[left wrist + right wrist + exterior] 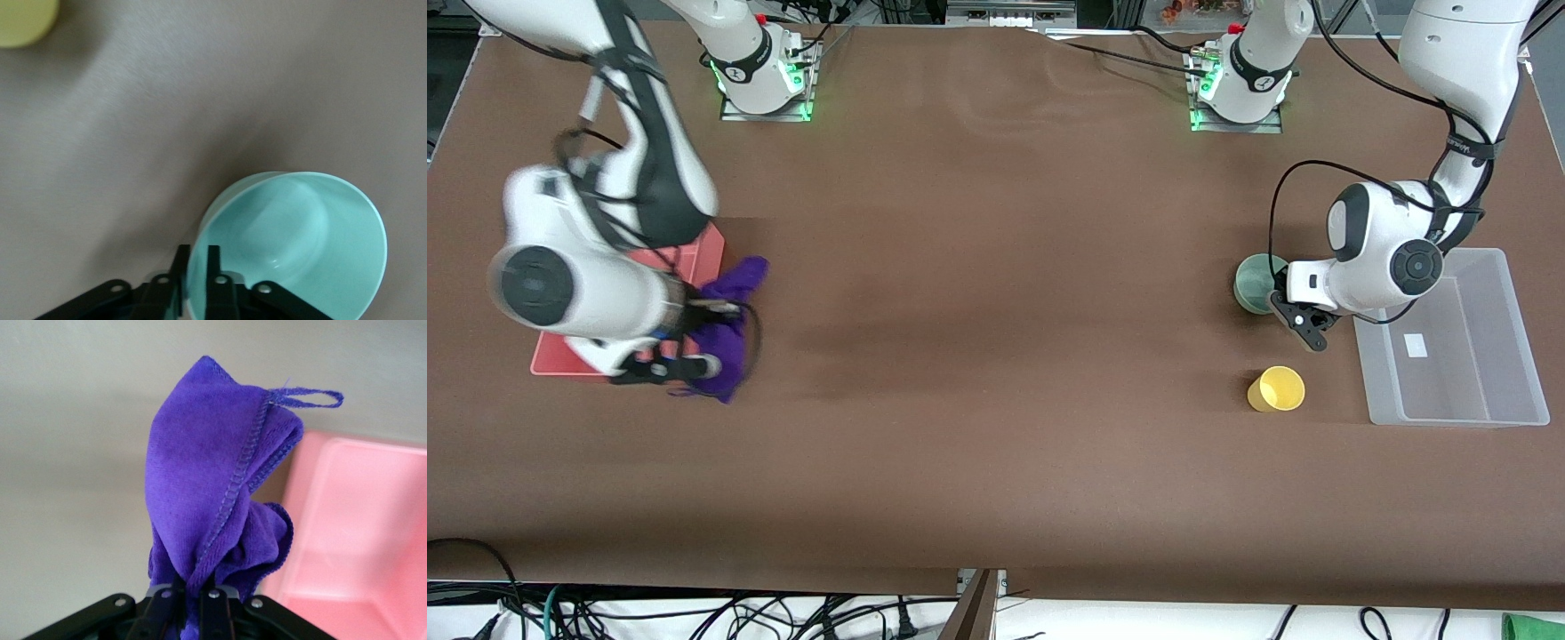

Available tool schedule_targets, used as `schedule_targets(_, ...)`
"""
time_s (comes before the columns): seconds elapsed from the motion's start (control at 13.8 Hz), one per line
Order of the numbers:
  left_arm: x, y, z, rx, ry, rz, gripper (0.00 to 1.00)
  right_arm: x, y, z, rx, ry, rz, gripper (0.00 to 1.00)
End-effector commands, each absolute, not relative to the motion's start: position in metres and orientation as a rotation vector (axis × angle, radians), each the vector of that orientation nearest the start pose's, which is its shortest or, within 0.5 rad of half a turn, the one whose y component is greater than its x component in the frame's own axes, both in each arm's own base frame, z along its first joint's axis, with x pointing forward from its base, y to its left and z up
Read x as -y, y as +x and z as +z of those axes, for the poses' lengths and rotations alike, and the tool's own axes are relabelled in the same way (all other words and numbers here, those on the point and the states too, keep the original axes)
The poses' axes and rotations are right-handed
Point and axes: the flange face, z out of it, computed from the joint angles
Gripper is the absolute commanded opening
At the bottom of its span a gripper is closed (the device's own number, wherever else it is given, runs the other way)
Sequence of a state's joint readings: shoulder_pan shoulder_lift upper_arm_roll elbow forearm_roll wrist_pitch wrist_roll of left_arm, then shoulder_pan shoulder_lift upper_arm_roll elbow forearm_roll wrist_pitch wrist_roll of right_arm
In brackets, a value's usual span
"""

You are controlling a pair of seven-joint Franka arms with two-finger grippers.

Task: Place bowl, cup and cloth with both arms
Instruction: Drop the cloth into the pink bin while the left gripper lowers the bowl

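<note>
The robot's left gripper needs to release the pale green bowl inside the clear plastic bin [1415, 320], next to the white label. The bowl is now tilted over the brown table.
My left gripper [1279, 300] is shut on the rim of the pale green bowl [1257, 283], one finger inside and one outside. The wrist view shows the gripper [197, 265] and the tilted bowl [300, 240] over the brown table. The yellow cup [1276, 388] stands upright on the table, nearer the front camera than the bowl; its edge shows in the left wrist view [23, 19]. My right gripper [707, 351] is shut on the purple cloth [731, 331], which hangs bunched beside the pink bin's edge. The right wrist view shows the gripper [195, 588], the cloth [213, 487] and its loop tag.
A deep pink bin [704, 253] lies at the right arm's end of the table, mostly under the right arm; it also shows in the right wrist view [353, 527]. A clear plastic bin [1516, 351] stands at the left arm's end, beside the cup and bowl.
</note>
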State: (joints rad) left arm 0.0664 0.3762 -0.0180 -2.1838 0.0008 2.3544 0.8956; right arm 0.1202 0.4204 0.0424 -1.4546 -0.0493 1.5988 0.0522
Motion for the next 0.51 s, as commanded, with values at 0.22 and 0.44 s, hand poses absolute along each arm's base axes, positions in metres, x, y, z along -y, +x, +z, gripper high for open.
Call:
schedule_targets(0.22,-0.074,0.596,0.342,-1.315,-2.897,0.449,0.0,0.044,0.623,0.417,0.188,-3.146,0.652,0.0)
schedule_targets(0.44,-0.125,0.606,0.375,-1.233,-2.824,0.456,0.0,0.087,0.601,0.356,0.192,-3.127,0.669,0.0)
